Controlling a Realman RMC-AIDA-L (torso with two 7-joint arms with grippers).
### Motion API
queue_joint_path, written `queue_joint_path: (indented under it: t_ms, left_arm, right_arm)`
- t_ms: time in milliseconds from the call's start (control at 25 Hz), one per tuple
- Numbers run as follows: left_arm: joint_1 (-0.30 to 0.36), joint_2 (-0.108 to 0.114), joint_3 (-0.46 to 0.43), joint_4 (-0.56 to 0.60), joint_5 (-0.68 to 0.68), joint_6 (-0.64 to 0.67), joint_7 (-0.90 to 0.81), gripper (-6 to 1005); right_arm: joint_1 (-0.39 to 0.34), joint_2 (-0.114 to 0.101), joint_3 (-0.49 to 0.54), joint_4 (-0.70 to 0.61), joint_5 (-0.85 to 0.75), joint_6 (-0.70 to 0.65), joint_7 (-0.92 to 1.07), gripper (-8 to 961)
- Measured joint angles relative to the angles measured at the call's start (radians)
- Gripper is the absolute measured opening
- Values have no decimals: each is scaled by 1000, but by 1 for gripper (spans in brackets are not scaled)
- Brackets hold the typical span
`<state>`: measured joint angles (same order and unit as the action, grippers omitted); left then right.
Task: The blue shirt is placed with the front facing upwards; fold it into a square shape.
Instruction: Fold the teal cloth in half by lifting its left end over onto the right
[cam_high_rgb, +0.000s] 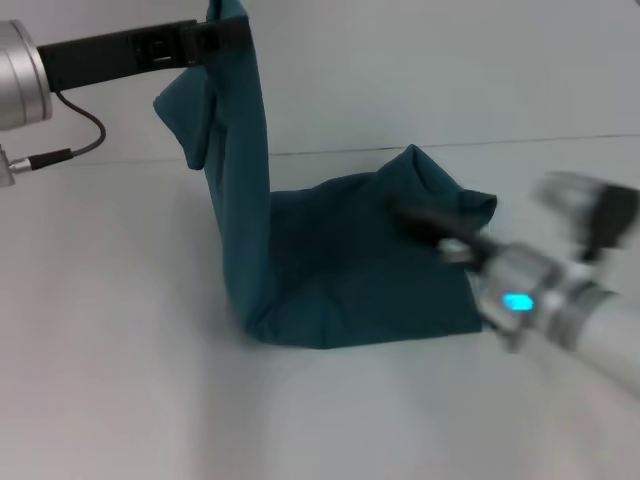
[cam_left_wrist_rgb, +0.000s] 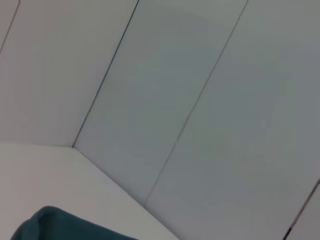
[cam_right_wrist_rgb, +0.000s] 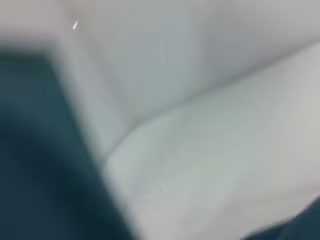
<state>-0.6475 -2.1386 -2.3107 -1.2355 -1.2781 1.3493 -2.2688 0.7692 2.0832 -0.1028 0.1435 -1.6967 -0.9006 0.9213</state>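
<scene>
The robot's left gripper will release the lifted edge of the blue shirt on the shirt (cam_high_rgb: 464, 212) beside the shirt's raised fold.
The blue shirt (cam_high_rgb: 340, 270) lies partly on the white table, its print hidden. My left gripper (cam_high_rgb: 228, 35) is at the top left, shut on one edge of the shirt, and holds it high, so a long strip of cloth hangs down to the table. My right gripper (cam_high_rgb: 405, 212) reaches in from the right, low over the shirt's right part, just below a raised fold. It is blurred. A bit of the shirt shows in the left wrist view (cam_left_wrist_rgb: 55, 227), and the shirt fills one side of the right wrist view (cam_right_wrist_rgb: 35, 160).
The white table (cam_high_rgb: 120, 380) spreads around the shirt to the left and front. A pale wall (cam_high_rgb: 450, 70) stands close behind the table's back edge. A cable (cam_high_rgb: 80, 130) hangs from the left arm.
</scene>
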Motion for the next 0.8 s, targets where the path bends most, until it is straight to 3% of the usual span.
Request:
queue_joint_path:
  t_ms: [160, 320, 560, 800]
  left_arm:
    - [-13, -15, 3, 13, 0, 0, 13, 21]
    - [-35, -23, 35, 48, -1, -7, 26, 22]
    - [-44, -29, 147, 138, -79, -66, 56, 22]
    - [-67, -35, 343, 328, -268, -228, 188, 23]
  right_arm:
    - [-147, 3, 9, -210, 34, -197, 201, 62]
    - [-237, -3, 8, -369, 59, -243, 346, 67]
    - [-315, -9, 2, -508, 57, -257, 453, 74]
    - [-343, -11, -8, -539, 49, -255, 461, 81]
